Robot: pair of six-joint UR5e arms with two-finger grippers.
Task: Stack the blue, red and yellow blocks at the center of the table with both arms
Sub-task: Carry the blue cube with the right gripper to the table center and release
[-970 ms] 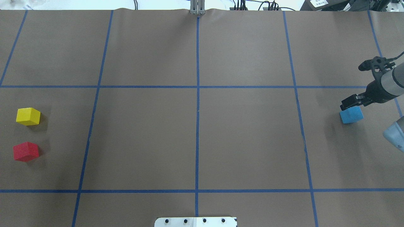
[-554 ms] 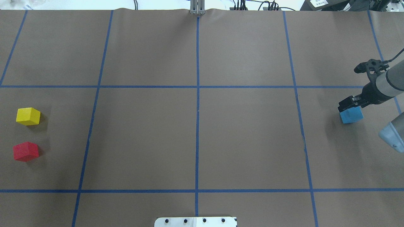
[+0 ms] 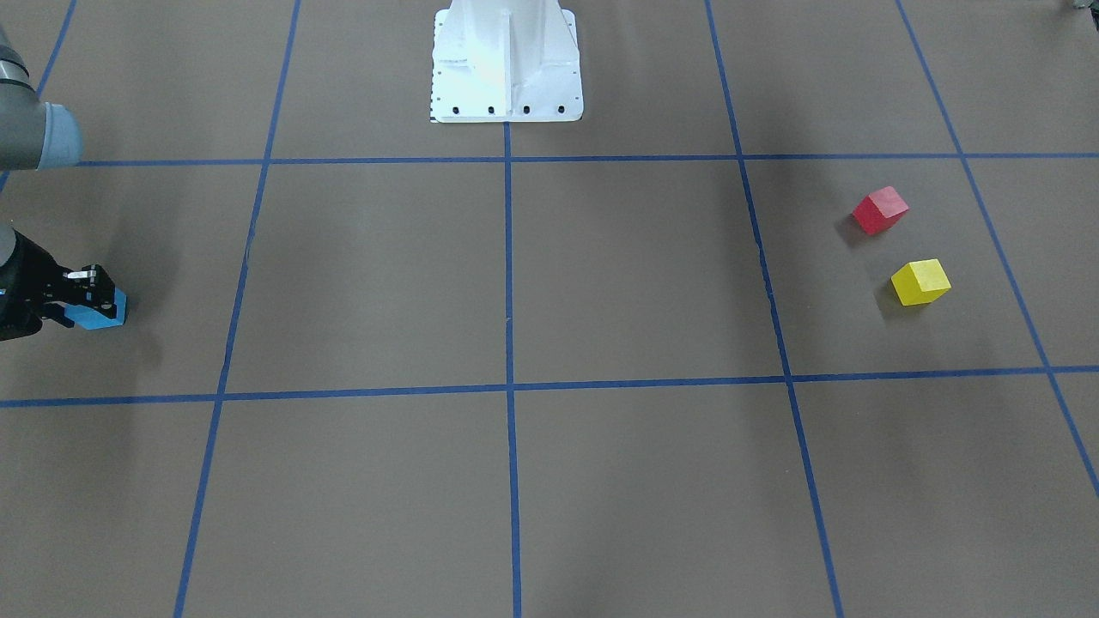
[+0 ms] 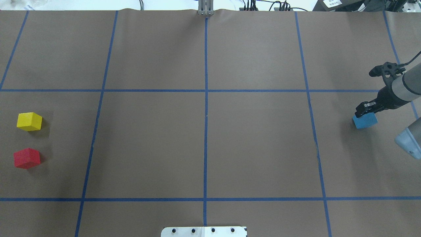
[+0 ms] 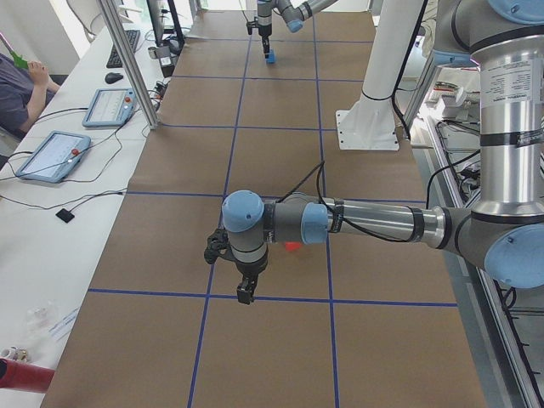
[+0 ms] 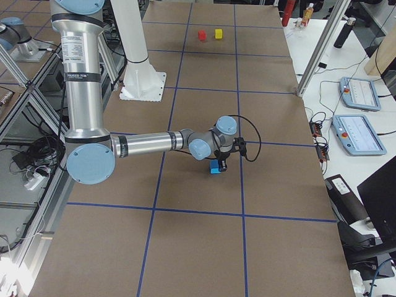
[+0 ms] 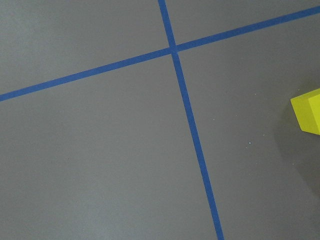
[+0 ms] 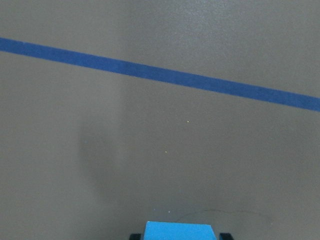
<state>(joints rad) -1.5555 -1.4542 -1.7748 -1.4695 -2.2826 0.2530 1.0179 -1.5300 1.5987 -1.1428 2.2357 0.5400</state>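
Note:
My right gripper has the blue block to place. It will put it down on the middle tape line (image 3: 513,331), beside its crossing facing the white base plate.
The blue block (image 4: 365,121) sits on the table at the far right, but at the far left in the front-facing view (image 3: 101,317). My right gripper (image 4: 363,111) is down on it, and the right wrist view shows the block (image 8: 182,231) between the two fingertips, which touch its sides. The yellow block (image 4: 29,121) and the red block (image 4: 27,158) lie at the far left. My left gripper (image 5: 245,293) shows only in the exterior left view, hanging above the table near the red block (image 5: 291,247). I cannot tell whether it is open. The left wrist view catches the yellow block (image 7: 307,116) at its right edge.
Blue tape lines (image 4: 206,108) divide the brown table into squares. The white robot base plate (image 4: 204,231) is at the near edge. Tablets (image 6: 357,94) and a seated operator (image 5: 17,85) are beside the table.
My right gripper has come down over the blue block and its fingers have closed in on the block's sides. The block shifted slightly. The red and yellow blocks have not moved.

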